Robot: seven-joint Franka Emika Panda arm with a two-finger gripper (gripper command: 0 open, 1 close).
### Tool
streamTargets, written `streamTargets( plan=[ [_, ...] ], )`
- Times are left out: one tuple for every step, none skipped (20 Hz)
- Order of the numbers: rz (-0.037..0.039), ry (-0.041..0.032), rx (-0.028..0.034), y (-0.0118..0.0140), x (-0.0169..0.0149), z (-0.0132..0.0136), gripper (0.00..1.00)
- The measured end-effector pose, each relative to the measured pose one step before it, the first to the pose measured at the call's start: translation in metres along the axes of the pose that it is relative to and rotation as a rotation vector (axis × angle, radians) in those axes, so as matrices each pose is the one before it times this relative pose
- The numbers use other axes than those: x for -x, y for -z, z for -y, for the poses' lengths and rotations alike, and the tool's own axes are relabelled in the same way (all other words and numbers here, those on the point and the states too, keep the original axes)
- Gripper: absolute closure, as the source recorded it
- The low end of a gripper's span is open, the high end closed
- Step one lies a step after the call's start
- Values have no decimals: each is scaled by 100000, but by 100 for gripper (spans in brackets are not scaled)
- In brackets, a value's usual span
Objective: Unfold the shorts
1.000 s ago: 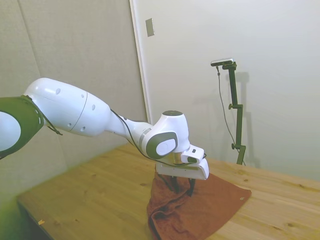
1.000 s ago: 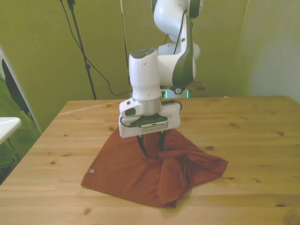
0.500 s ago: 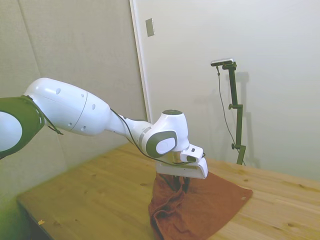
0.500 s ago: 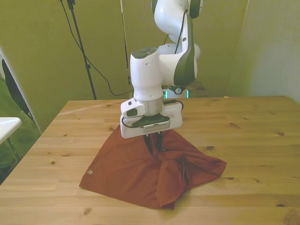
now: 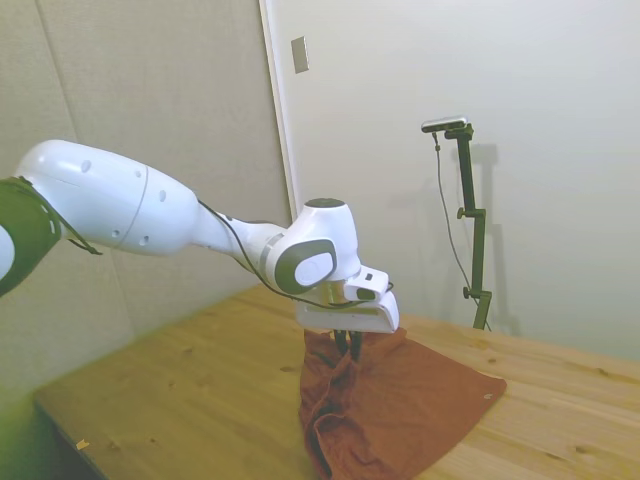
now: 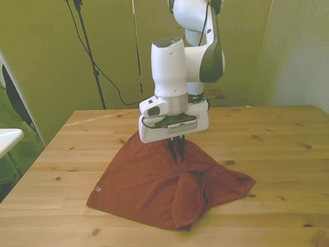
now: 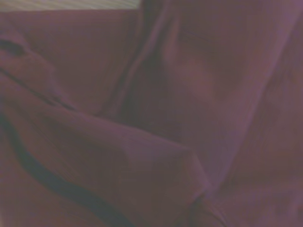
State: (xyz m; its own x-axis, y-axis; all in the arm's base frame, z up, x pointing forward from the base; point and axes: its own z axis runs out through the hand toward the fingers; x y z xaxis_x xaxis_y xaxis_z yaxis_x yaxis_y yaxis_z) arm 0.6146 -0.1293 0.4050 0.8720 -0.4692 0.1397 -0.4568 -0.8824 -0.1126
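Note:
The robot's gripper needs to release the pinched fabric, now held up in a peak, on the bare wood on the robot arm's side of the shorts (image 5: 232, 376).
The rust-orange shorts (image 6: 154, 185) lie on the wooden table (image 6: 267, 154), partly folded, with a bunched layer toward the front view's right and a small light tag (image 6: 98, 189) at the hem on the front view's left. My gripper (image 6: 176, 157) is shut on a pinch of the shorts' fabric near their middle and holds it up in a peak. In the side view the gripper (image 5: 350, 352) stands above the shorts (image 5: 400, 420), with cloth draping down from it. The wrist view is filled with blurred folds of the shorts (image 7: 165, 118).
A green cloth and a white edge (image 6: 7, 136) sit off the table at the front view's left. A door frame with a wall plate (image 5: 299, 54) stands behind the table in the side view.
The gripper's fingers have shut on the fabric and risen, moving slightly toward the front view's right. The pinched cloth has lifted into a taller peak.

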Motion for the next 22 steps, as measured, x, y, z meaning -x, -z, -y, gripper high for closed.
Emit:
streamTargets(
  plan=[
    [36,2392,-37,566,1150,1083,100],
    [-45,2625,576,587,1316,1252,100],
    [-174,2673,623,521,1405,1423,100],
    [-273,3128,934,443,1576,1444,100],
    [-373,3220,656,421,1699,1470,100],
    [108,3205,558,316,1740,1326,100],
    [406,2761,-69,285,1725,1084,100],
    [286,2653,-282,339,1629,944,100],
    [466,2406,-68,208,1518,726,100],
    [466,1972,94,143,1413,514,100],
    [395,1381,240,64,1221,339,100],
    [374,1096,388,-9,994,222,100],
    [388,773,625,-113,725,16,100],
    [308,516,784,-162,471,-42,100],
    [489,-130,519,-255,228,1,0],
    [488,-609,291,-255,50,14,0],
    [390,-634,471,-293,-19,16,0],
    [305,-642,272,-261,-27,31,0],
    [49,-490,108,-194,-31,67,0],
    [-250,-498,23,-91,-26,121,0],
    [-172,-422,24,-36,19,174,0],
    [-125,-613,54,4,54,215,0]
  ],
)
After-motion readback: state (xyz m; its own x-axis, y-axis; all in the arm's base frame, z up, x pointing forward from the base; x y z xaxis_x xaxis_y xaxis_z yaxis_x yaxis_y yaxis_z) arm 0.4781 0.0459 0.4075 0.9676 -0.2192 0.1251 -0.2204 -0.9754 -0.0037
